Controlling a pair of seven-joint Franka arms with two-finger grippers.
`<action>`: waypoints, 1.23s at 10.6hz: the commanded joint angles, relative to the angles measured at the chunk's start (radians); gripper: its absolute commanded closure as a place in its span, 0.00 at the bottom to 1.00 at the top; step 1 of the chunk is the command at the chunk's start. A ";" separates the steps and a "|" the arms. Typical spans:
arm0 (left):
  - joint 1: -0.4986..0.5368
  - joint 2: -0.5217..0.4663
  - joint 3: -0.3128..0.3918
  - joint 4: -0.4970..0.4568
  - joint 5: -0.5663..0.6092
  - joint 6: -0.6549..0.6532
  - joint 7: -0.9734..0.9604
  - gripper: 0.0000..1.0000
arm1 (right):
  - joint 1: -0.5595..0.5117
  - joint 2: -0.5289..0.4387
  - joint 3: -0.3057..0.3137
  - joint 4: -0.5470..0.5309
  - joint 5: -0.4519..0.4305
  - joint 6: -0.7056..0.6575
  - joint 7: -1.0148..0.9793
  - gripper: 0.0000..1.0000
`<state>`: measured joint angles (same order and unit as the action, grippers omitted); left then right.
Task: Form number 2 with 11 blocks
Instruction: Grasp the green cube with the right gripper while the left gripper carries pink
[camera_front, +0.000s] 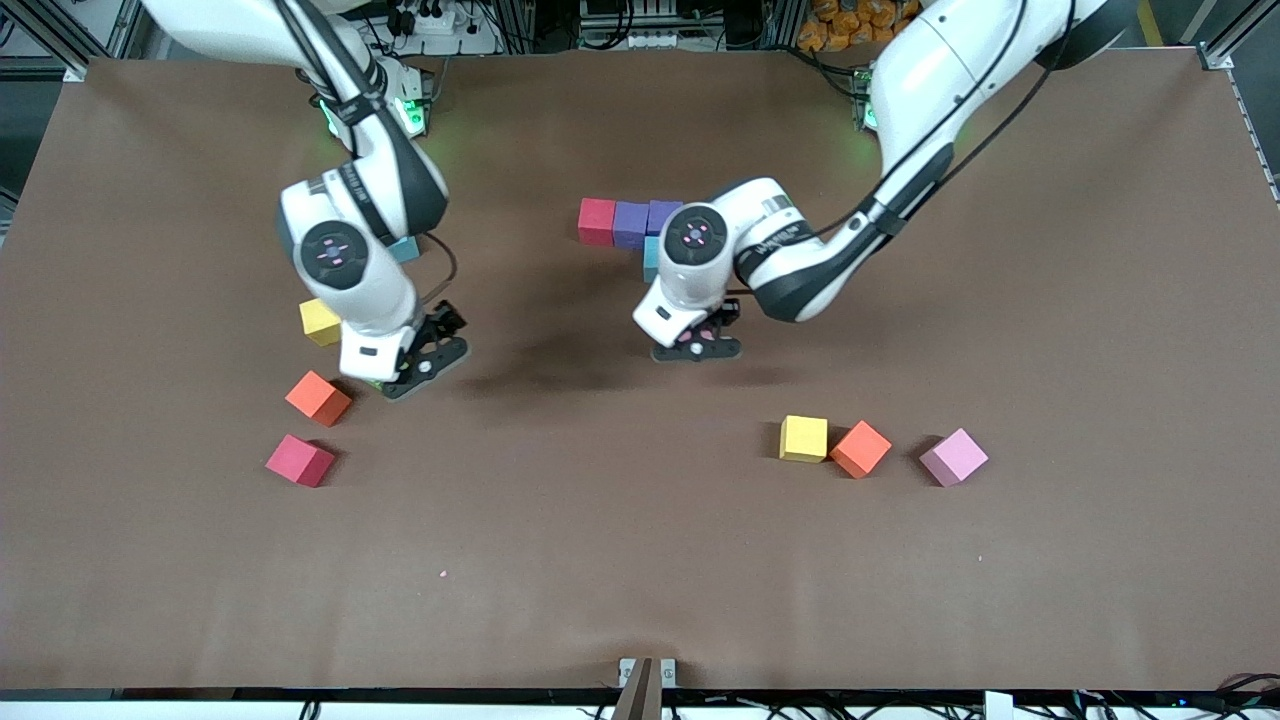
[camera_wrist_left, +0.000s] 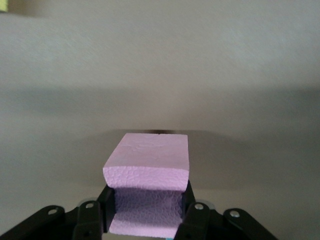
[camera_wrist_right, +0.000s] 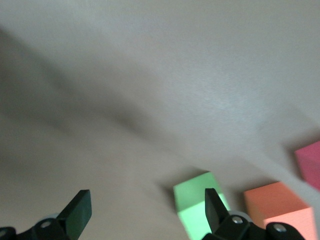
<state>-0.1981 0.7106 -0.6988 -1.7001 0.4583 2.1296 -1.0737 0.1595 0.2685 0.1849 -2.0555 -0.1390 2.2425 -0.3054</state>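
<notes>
The green block beside the orange block will be gripped next by my right gripper, which will close on the opposite sides of the green block (camera_front: 377, 385) (camera_wrist_right: 198, 202).
A red block (camera_front: 597, 221) and two purple blocks (camera_front: 631, 224) (camera_front: 663, 215) form a row, with a blue block (camera_front: 651, 258) touching the row's end toward the left arm, on the side nearer the front camera. My left gripper (camera_front: 697, 345) (camera_wrist_left: 146, 200) is shut on a pink block (camera_wrist_left: 147, 160), low over bare table close to the blue block. My right gripper (camera_front: 420, 360) (camera_wrist_right: 145, 200) is open and holds nothing, low over the table. One of its fingers (camera_wrist_right: 212, 205) is right beside a green block (camera_wrist_right: 197, 200).
Near the right gripper lie a yellow block (camera_front: 320, 321), an orange block (camera_front: 318, 397) (camera_wrist_right: 277, 205) and a red block (camera_front: 299, 460). Toward the left arm's end lie a yellow (camera_front: 803, 438), an orange (camera_front: 860, 448) and a pink block (camera_front: 953, 456). A light blue block (camera_front: 405, 248) shows beside the right wrist.
</notes>
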 joint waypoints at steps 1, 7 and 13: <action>-0.036 0.006 0.008 0.020 0.023 -0.022 0.027 0.56 | -0.070 -0.025 0.016 -0.072 -0.002 0.046 -0.195 0.00; -0.089 0.006 0.008 0.010 0.010 -0.069 0.021 0.55 | -0.199 0.003 0.016 -0.146 -0.001 0.146 -0.546 0.00; -0.106 0.026 0.008 0.016 -0.018 -0.069 -0.040 0.54 | -0.259 0.100 0.022 -0.137 0.029 0.232 -0.670 0.00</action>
<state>-0.2865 0.7264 -0.6946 -1.7014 0.4544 2.0733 -1.0906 -0.0844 0.3694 0.1874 -2.1962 -0.1305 2.4849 -0.9571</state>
